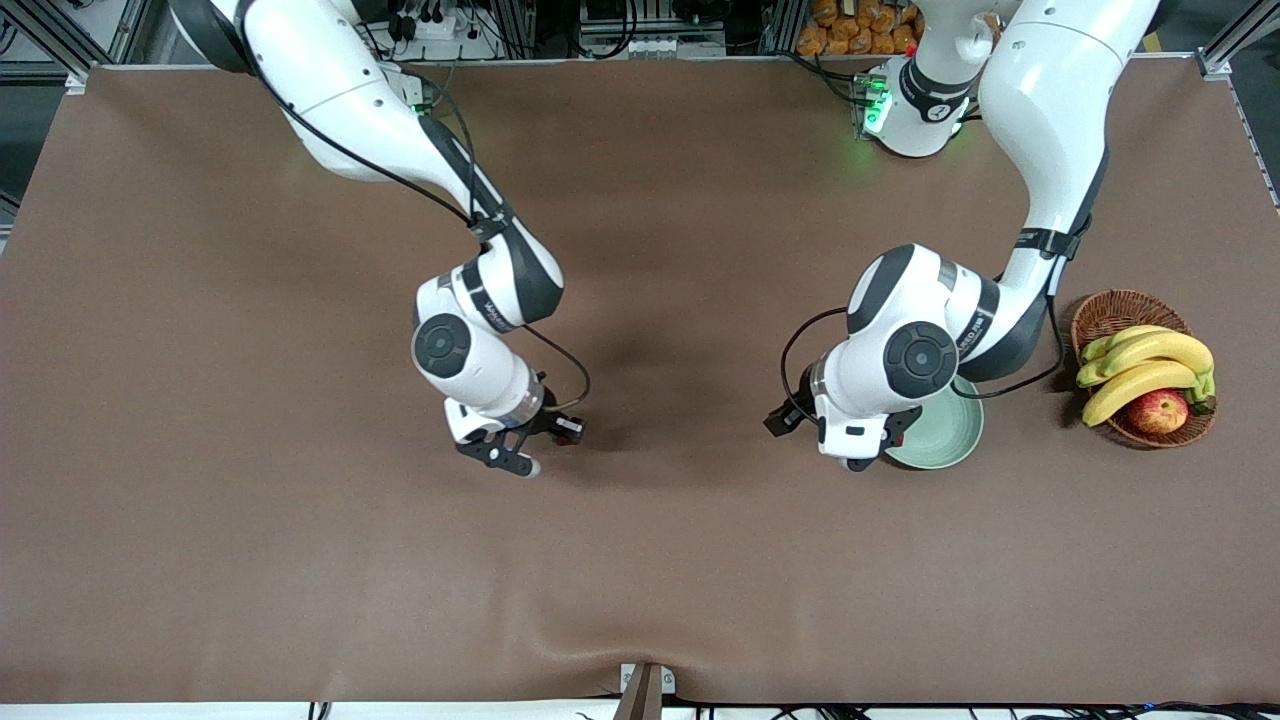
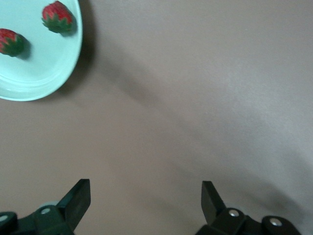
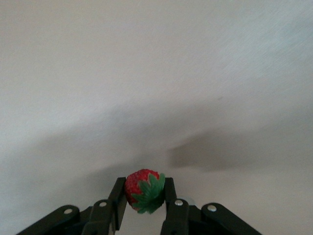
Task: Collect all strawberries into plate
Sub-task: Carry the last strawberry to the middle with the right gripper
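Observation:
The robot's right gripper will release the strawberry, now held over the table's middle, on the bare brown table (image 1: 639,402) between the grippers, well short of the plate.
My right gripper (image 3: 145,196) is shut on a small red strawberry (image 3: 143,190) with a green leafy top and holds it just above the brown table. In the front view this gripper (image 1: 535,447) is over the middle of the table. The pale mint-green plate (image 1: 950,435) lies toward the left arm's end, partly hidden under the left arm. Two strawberries, one (image 2: 58,17) and another (image 2: 11,42), lie in the plate (image 2: 46,78). My left gripper (image 2: 145,196) is open and empty above bare table beside the plate. In the front view the left gripper (image 1: 858,460) is at the plate's rim.
A brown wicker basket (image 1: 1110,312) with bananas (image 1: 1150,362) and a red-yellow apple (image 1: 1158,411) stands beside the plate, at the left arm's end of the table. A brown cloth (image 1: 640,560) covers the table.

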`<act>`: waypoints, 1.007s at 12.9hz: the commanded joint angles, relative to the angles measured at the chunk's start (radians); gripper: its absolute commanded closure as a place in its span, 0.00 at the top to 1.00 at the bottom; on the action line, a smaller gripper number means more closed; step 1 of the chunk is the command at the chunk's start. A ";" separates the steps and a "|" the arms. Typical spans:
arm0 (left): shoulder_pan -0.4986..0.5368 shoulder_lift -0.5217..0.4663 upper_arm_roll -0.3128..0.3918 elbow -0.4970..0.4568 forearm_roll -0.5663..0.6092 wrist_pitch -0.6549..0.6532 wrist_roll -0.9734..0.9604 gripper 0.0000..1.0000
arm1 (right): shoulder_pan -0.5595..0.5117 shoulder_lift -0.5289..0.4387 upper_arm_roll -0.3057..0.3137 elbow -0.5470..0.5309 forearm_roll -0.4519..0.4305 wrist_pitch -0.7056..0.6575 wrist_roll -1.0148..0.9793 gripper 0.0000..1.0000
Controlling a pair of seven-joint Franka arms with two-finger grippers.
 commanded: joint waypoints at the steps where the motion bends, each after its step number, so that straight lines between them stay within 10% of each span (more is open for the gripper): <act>1: 0.001 -0.027 0.002 -0.015 -0.005 -0.041 0.013 1.00 | 0.054 0.056 0.002 0.054 0.020 0.050 0.083 0.03; 8: -0.003 -0.008 0.001 -0.021 -0.005 -0.042 0.015 1.00 | 0.157 0.059 0.000 0.031 0.016 0.047 0.226 0.19; 9: -0.003 -0.005 0.001 -0.021 -0.005 -0.042 0.015 1.00 | 0.163 0.059 0.000 0.024 0.016 0.049 0.229 0.29; 11: -0.005 0.004 0.001 -0.020 -0.005 -0.039 0.016 1.00 | 0.162 0.055 -0.003 0.024 0.008 0.047 0.227 1.00; 13: -0.011 0.007 0.001 -0.020 -0.005 -0.033 0.016 1.00 | 0.140 0.044 -0.006 0.029 0.002 0.046 0.215 1.00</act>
